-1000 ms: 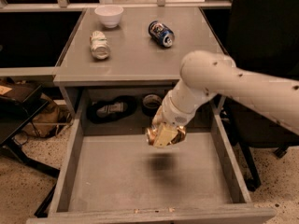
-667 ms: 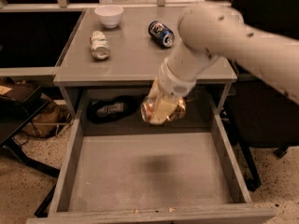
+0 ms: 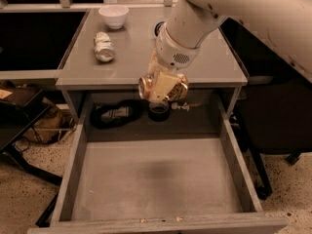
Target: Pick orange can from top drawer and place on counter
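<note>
Next, the gripper releases the orange can on the grey counter (image 3: 156, 58) in front of the dark can, beside the white-green can.
My gripper (image 3: 163, 87) is shut on the orange can (image 3: 179, 87), a shiny copper-orange can held on its side. It hangs in the air just at the front edge of the grey counter (image 3: 136, 57), above the back part of the open top drawer (image 3: 156, 179). The drawer is pulled out wide, with a flat grey bottom and low side walls. My white arm reaches down from the upper right and covers part of the counter's back right.
On the counter lie a white-green can (image 3: 104, 46) on its side and a white bowl (image 3: 113, 16) at the back. A dark can (image 3: 159, 28) peeks out behind my arm. Black objects (image 3: 117, 114) lie under the counter behind the drawer. A black chair (image 3: 273, 126) stands at the right.
My gripper has risen out of the drawer with the orange can and moved back toward the counter's front edge.
</note>
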You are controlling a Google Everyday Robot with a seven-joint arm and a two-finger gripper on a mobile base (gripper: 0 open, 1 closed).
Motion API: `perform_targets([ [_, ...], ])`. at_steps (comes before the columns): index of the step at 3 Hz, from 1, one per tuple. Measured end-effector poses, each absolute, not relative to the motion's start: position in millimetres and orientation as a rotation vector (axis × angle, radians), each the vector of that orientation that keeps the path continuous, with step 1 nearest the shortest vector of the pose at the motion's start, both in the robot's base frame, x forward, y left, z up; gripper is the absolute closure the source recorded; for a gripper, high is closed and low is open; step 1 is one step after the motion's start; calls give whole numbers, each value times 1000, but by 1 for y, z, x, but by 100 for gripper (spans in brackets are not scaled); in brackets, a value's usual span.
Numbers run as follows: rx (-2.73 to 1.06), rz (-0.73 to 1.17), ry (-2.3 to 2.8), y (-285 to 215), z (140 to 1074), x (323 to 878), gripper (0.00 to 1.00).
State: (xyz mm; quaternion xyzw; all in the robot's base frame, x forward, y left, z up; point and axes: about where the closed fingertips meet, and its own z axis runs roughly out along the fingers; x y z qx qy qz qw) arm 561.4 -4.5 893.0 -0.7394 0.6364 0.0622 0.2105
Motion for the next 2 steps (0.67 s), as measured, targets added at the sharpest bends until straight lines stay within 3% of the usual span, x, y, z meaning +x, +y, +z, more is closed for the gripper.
perform_targets([
  [2,-2080,-86,1656,37,935,655,100],
])
